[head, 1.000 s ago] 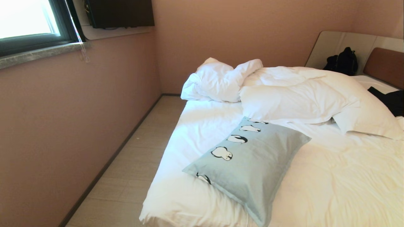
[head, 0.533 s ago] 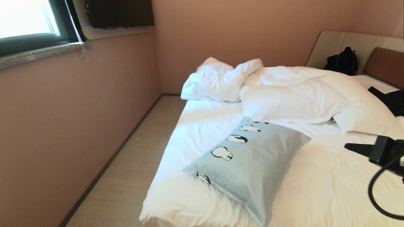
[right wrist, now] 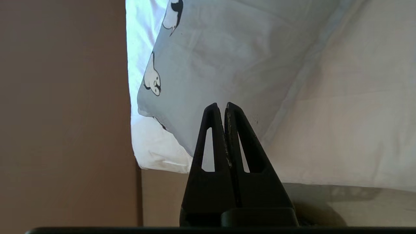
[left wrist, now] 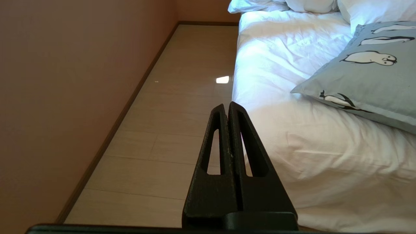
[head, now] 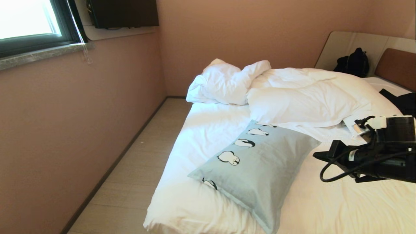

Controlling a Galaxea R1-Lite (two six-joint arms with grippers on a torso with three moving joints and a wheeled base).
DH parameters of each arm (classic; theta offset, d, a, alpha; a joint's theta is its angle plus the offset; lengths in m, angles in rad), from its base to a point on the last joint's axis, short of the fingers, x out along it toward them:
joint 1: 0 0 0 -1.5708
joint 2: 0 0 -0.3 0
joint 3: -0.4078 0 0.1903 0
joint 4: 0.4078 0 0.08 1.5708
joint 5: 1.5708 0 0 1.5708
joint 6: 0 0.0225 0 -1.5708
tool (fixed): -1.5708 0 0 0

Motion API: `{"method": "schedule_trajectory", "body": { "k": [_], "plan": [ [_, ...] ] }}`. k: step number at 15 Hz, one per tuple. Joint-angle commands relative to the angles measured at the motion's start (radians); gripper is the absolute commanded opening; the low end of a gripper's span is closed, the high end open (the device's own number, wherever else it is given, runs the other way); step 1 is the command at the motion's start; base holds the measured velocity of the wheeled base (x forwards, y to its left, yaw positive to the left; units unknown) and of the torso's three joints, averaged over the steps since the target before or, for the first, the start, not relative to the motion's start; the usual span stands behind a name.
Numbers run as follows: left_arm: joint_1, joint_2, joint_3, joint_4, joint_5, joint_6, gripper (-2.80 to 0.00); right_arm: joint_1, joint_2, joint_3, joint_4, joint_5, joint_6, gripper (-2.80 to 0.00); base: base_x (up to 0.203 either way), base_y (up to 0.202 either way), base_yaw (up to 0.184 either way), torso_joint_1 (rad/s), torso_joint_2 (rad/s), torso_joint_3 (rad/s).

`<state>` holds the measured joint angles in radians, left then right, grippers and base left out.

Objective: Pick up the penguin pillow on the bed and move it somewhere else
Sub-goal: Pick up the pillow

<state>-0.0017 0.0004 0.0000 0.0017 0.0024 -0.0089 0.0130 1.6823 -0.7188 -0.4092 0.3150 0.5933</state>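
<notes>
The next place for my right gripper to go is the penguin pillow's plain middle (head: 274, 156) (right wrist: 249, 33), beside its row of penguins, and it should close on the fabric there.
The penguin pillow (head: 260, 169) (left wrist: 370, 74) (right wrist: 221, 58), light blue with a row of black-and-white penguins, lies slantwise on the near left corner of the bed (head: 341, 195). My right gripper (head: 320, 155) (right wrist: 224, 105) hangs above the sheet just right of the pillow, pointing toward it, shut and empty, apart from the fabric. My left gripper (left wrist: 227, 105) is shut and empty, parked low beside the bed's left edge over the floor; the head view does not take it in.
A crumpled white duvet (head: 308, 97) and a white pillow (head: 224, 83) fill the far part of the bed. A black bag (head: 354, 63) leans on the headboard, dark cloth (head: 401, 102) at far right. A floor strip (head: 136, 169) runs between bed and wall.
My right arm has swung in from the right edge of the head view and now reaches over the bed close to the pillow. The pillow has not moved.
</notes>
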Motion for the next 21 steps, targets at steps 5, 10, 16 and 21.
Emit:
{"method": "schedule_trajectory", "body": {
  "k": [5,10,16,21],
  "plan": [
    [0.0,0.0,0.002,0.0,0.001,0.0,-2.8,0.002,0.253,-0.047,-0.158,0.034,0.009,-2.8,0.0,0.0,0.0,0.0,0.0,0.0],
    [0.0,0.0,0.002,0.0,0.001,0.0,-2.8,0.004,0.381,-0.103,-0.158,0.027,-0.046,0.0,0.0,0.0,0.0,0.0,0.0,0.0],
    [0.0,0.0,0.002,0.0,0.001,0.0,-2.8,0.043,0.452,-0.132,-0.156,-0.007,-0.103,0.0,0.0,0.0,0.0,0.0,0.0,0.0],
    [0.0,0.0,0.002,0.0,0.001,0.0,-2.8,0.088,0.505,-0.185,-0.151,-0.042,-0.135,0.0,0.0,0.0,0.0,0.0,0.0,0.0]
  ]
}}
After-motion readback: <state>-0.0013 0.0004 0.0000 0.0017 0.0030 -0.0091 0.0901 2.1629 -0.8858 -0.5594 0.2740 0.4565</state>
